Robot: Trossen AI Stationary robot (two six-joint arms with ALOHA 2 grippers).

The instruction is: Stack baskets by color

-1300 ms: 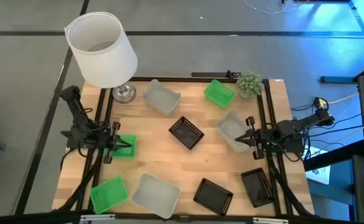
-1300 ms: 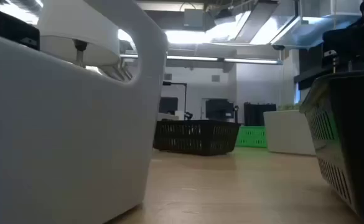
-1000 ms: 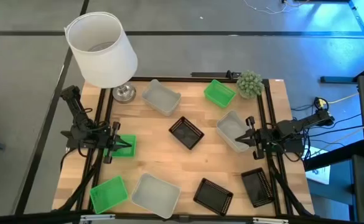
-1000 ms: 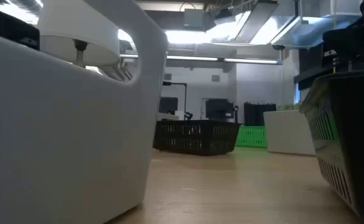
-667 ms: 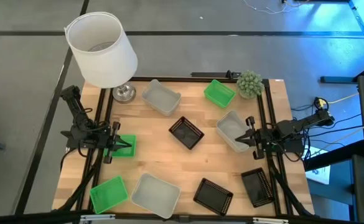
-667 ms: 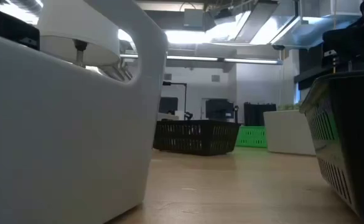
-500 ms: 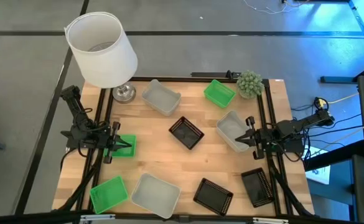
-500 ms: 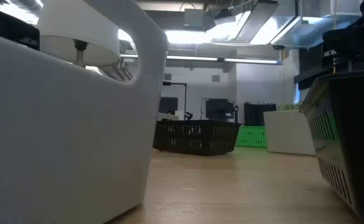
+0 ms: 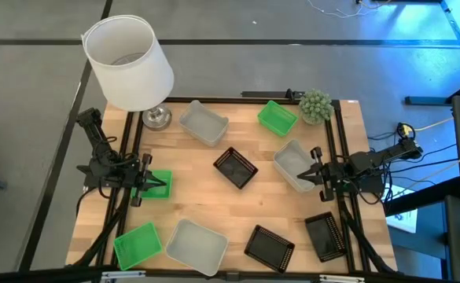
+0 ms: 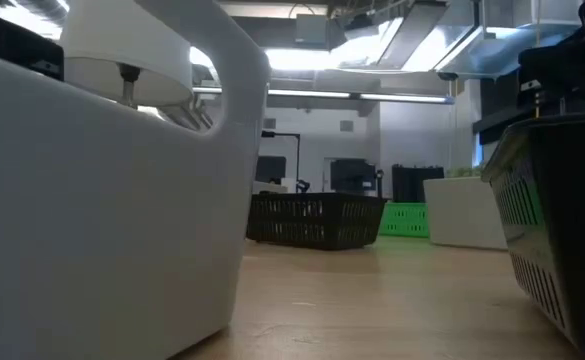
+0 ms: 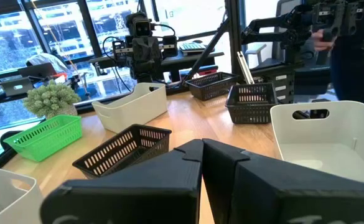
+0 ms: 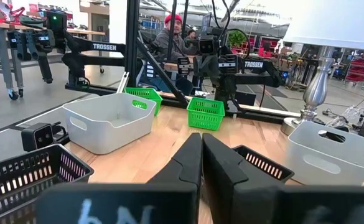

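Note:
My right hand will close on the rim of the grey-white basket below it, along the long side [image 9: 281, 167] facing the middle black mesh basket.
Nine baskets lie singly on the wooden table in the high view. Green ones sit at the far side [image 9: 277, 117], the left edge [image 9: 159, 185] and the near left corner [image 9: 137, 244]. Grey-white ones sit at the far left [image 9: 204, 123], the right [image 9: 296, 165] and the near side [image 9: 197, 245]. Black mesh ones sit in the middle [image 9: 235, 167] and at the near right [image 9: 270, 248] [image 9: 325, 236]. My left gripper [image 9: 152, 185] [image 11: 201, 146] is shut, level above the left-edge green basket. My right gripper [image 9: 312, 174] [image 12: 201, 140] is shut, level above the right grey-white basket's rim.
A lamp with a white shade [image 9: 127, 61] stands at the far left corner, a small green ball plant [image 9: 315, 104] at the far right. Black frame rails [image 9: 341, 149] run along both table sides. A person [image 12: 171, 31] shows beyond the table in the right wrist view.

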